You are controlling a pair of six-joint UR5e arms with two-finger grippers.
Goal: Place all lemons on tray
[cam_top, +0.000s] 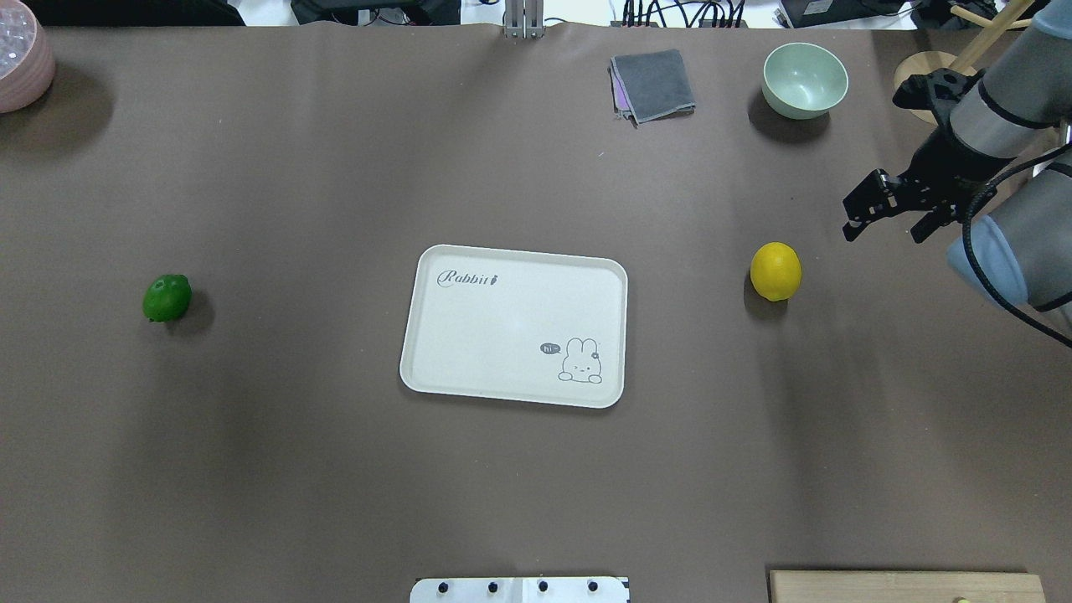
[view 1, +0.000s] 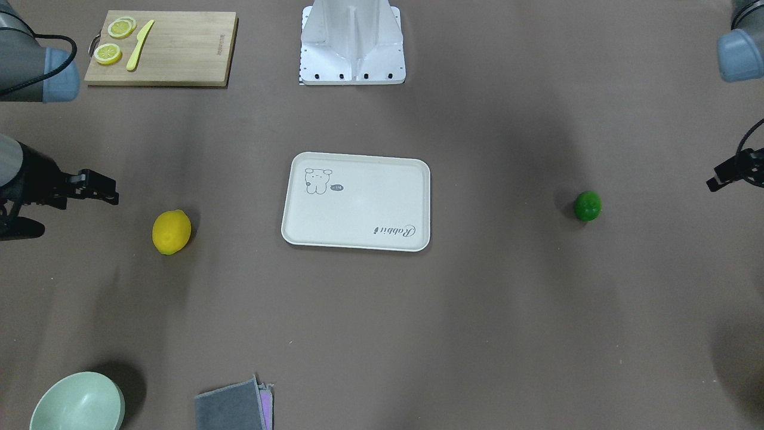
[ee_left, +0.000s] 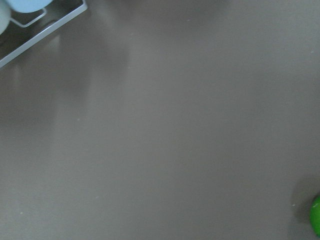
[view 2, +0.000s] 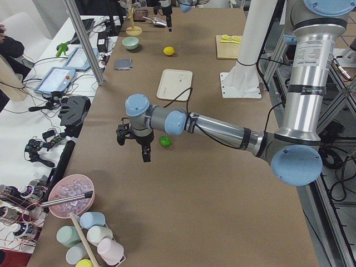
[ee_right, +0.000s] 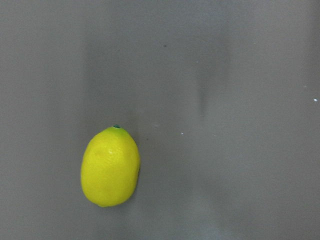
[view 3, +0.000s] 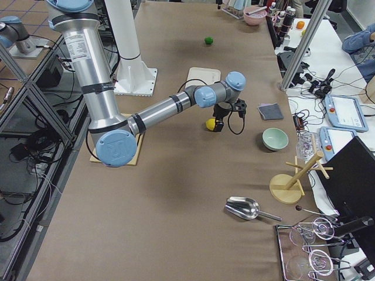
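The robot's right gripper should next move to the yellow lemon's middle [view 1: 172, 232] [ee_right: 110, 167] and close there, with its fingers on the lemon's long sides.
The off-white tray [cam_top: 511, 331] lies flat at the table's middle, with nothing on it. The yellow lemon [cam_top: 775, 270] lies on the table to its right; it also fills the lower left of the right wrist view [ee_right: 110, 166]. My right gripper [cam_top: 886, 228] hovers open and empty, just beyond and to the right of this lemon. The green lemon [cam_top: 167, 297] lies far left of the tray. My left gripper [view 2: 133, 146] hovers near it with fingers apart and empty; only its edge shows in the front-facing view [view 1: 719, 178]. The green lemon barely shows in the left wrist view [ee_left: 316, 216].
A wooden cutting board [view 1: 179, 51] with lemon slices [view 1: 108, 54] and a yellow knife [view 1: 139, 45] lies near the robot base [view 1: 352, 45]. A green bowl [cam_top: 804, 79], a grey cloth [cam_top: 653, 84], a wooden rack [cam_top: 925, 71] and a pink bowl [cam_top: 21, 63] stand along the far edge.
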